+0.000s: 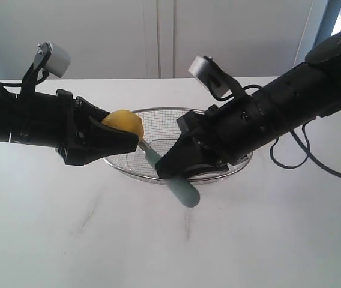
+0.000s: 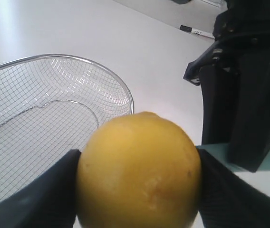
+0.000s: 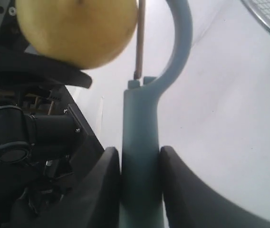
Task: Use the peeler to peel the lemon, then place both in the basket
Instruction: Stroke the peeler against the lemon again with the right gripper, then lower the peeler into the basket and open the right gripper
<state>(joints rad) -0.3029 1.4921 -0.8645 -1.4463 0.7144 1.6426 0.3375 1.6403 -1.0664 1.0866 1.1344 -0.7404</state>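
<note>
Next, my right gripper releases the peeler onto the mesh bottom, setting it free in the middle of the wire basket [image 1: 175, 151].
My left gripper [image 1: 119, 133] is shut on the yellow lemon [image 1: 124, 124], held in the air over the near left rim of the wire basket [image 1: 161, 123]. In the left wrist view the lemon [image 2: 139, 173] fills the gap between both black fingers. My right gripper [image 1: 173, 165] is shut on the teal handle of the peeler [image 1: 179, 186], which slants up toward the lemon. In the right wrist view the peeler [image 3: 142, 166] sits between the two fingers, and its metal blade [image 3: 139, 40] lies against the side of the lemon [image 3: 78, 31].
The basket [image 2: 44, 102] stands on a white table [image 1: 170, 240], behind both grippers. A black cable [image 1: 305, 156] loops from the right arm over the table at the right. A small black-and-white object [image 2: 196, 31] lies far off on the table.
</note>
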